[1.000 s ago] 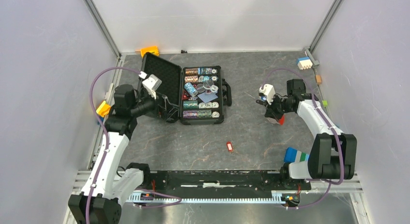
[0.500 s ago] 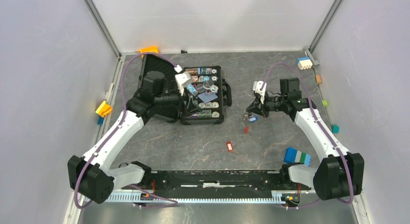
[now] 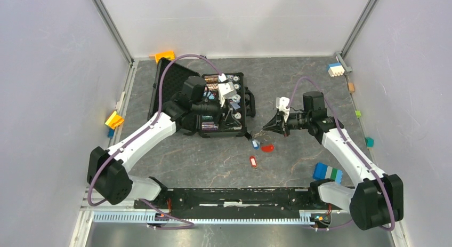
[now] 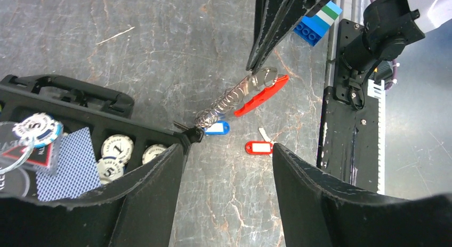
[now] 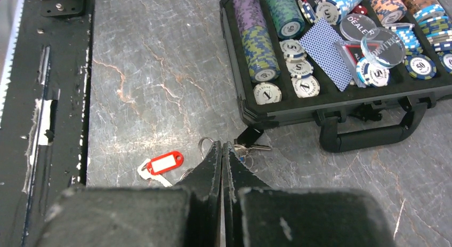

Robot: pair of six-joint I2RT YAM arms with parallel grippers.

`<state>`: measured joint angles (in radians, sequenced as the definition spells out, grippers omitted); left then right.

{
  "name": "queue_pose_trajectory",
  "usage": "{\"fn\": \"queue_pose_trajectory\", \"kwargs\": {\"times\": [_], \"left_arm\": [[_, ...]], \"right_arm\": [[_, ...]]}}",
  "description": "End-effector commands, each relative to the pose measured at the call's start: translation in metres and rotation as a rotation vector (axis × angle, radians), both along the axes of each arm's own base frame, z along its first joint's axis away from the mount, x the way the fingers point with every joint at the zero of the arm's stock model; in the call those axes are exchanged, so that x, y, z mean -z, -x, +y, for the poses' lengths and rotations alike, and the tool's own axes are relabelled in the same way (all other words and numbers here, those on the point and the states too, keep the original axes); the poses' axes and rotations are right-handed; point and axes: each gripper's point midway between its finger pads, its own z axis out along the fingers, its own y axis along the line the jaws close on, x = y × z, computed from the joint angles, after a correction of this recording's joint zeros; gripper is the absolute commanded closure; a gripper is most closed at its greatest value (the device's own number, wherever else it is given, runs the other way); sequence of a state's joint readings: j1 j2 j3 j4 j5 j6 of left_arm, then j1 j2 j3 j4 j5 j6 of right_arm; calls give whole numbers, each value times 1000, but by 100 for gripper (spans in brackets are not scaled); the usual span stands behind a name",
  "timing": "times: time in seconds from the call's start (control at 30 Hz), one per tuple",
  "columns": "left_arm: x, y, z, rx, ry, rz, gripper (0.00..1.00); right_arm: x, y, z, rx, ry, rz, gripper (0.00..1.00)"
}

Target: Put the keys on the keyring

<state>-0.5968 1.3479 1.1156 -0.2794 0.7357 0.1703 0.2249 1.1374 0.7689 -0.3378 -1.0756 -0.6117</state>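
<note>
The end-held keyring's chain slants to the case corner; next my right gripper lays the keyring flat and grips its middle [image 4: 229, 99].
My right gripper [image 3: 266, 129] is shut on the silvery keyring [image 4: 266, 75], well above the table right of the poker case. Its chain [image 4: 226, 104] trails down-left from the jaws, with its long red handle just in front of them. The blue-headed key [image 3: 256, 144] sits at the chain's lower end by the case corner. The red-headed key [image 3: 253, 161] lies alone on the table; it also shows in the left wrist view [image 4: 259, 147] and the right wrist view [image 5: 162, 164]. My left gripper [image 3: 236, 122] is open and empty above the case's near right corner, with the keyring just beyond its fingertips [image 4: 178, 151].
The open black poker case [image 3: 246, 130] with chips and cards stands left of centre, its handle [image 5: 368, 135] facing the right arm. A blue-green-white block [image 3: 326, 172] lies by the right arm's base. Small coloured blocks [image 3: 335, 69] lie along the walls. The black base rail [image 3: 234, 196] runs along the near edge.
The right gripper has carried the keyring left and higher, toward the case corner. The left arm has swung right across the case, toward the keyring. The red-headed key has not moved.
</note>
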Motion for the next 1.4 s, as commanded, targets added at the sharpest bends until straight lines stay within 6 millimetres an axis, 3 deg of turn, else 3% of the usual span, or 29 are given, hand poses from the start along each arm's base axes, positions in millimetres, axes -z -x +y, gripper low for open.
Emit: {"fn": "queue_pose_trajectory", "kwargs": {"times": [0.0,0.3,0.47,0.7,0.83,0.97,1.1,1.37], "left_arm": [[-4,0,-16,46,22,-64,31],[27,16,-23,151,-48,-146,29],[36,19,-30,202,-78,-186,27],[48,27,-18,211,-126,-192,25],[54,33,-9,211,-151,-200,24],[57,38,1,210,-175,-212,22],[56,44,11,210,-197,-236,17],[57,55,25,220,-207,-285,9]], "right_arm": [[-5,-7,-7,-13,82,-110,100],[37,-2,-52,-18,421,-135,100],[54,-10,-74,28,551,-141,100],[81,-17,-99,111,610,-48,93],[90,-20,-108,148,597,-8,84],[85,-26,-108,180,573,-11,69],[77,-27,-89,158,460,11,54],[111,-22,-64,51,366,202,35]]}}
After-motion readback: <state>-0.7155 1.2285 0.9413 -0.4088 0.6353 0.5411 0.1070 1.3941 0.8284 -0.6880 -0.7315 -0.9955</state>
